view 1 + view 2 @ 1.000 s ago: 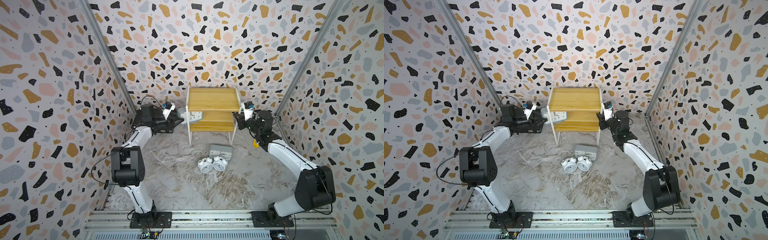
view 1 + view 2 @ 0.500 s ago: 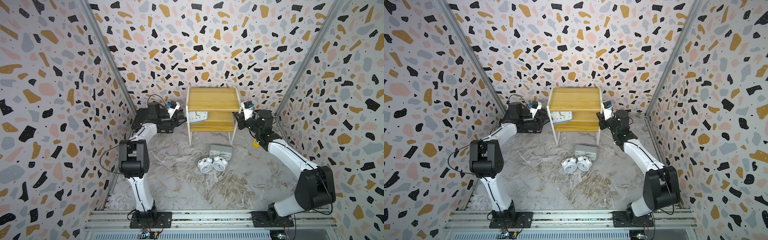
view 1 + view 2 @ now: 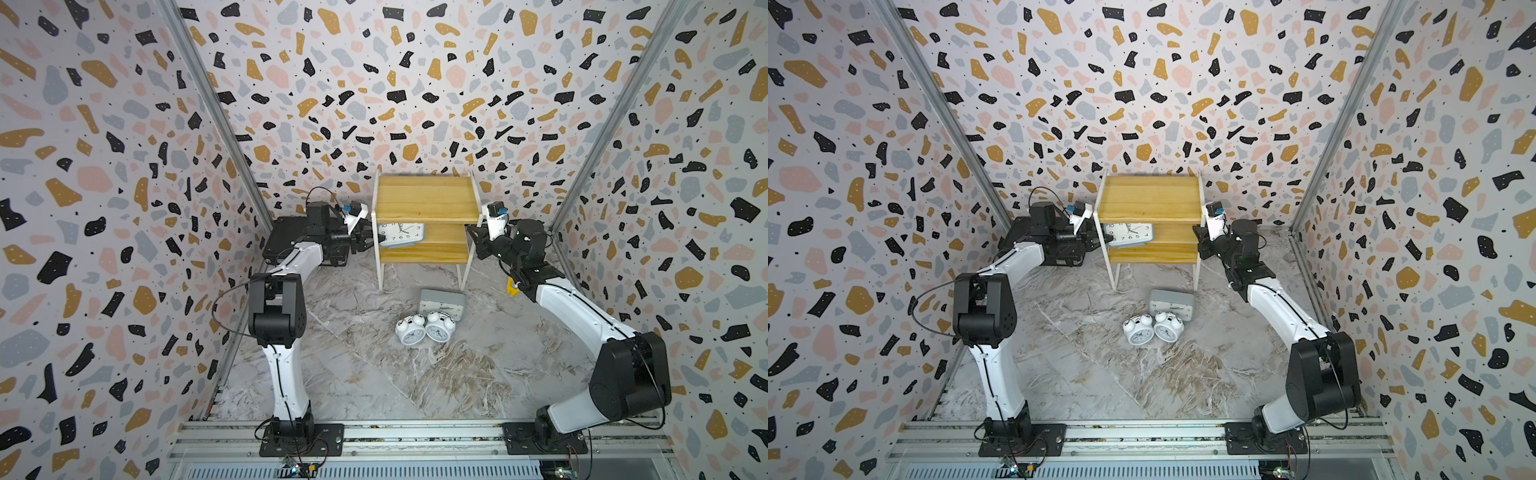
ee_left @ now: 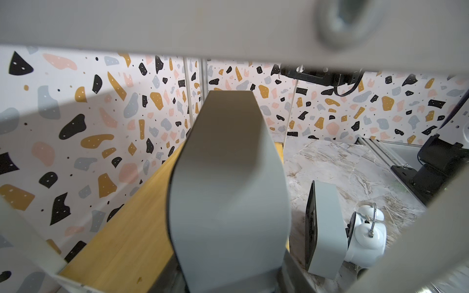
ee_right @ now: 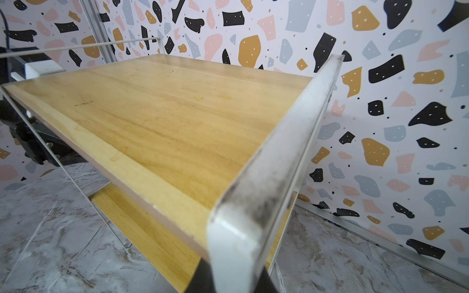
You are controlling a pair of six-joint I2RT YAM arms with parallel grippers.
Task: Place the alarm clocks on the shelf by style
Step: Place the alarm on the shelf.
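I need to set the grey rectangular clock upright on the shelf's lower board (image 3: 405,252), at the end next to my left gripper, and let it go.
The shelf (image 3: 426,198) (image 3: 1148,198) stands at the back of the floor. One grey rectangular alarm clock (image 3: 401,235) (image 3: 1128,235) is inside the left part of its lower tier, face to the front. My left gripper (image 3: 368,240) (image 3: 1100,240) is shut on it from the left. In the left wrist view the held clock (image 4: 228,190) fills the middle above the lower board (image 4: 121,228). My right gripper (image 3: 473,237) (image 3: 1198,240) is shut on the shelf's right white frame strip (image 5: 279,165). On the floor lie a second grey clock (image 3: 441,304) and two round twin-bell clocks (image 3: 411,331) (image 3: 438,328).
A flat black case (image 3: 286,239) lies behind my left arm by the left wall. The floor clocks sit close together in front of the shelf. The patterned walls close in on three sides.
My left arm has carried the grey clock rightwards, further into the lower tier. The right arm has stayed at the frame.
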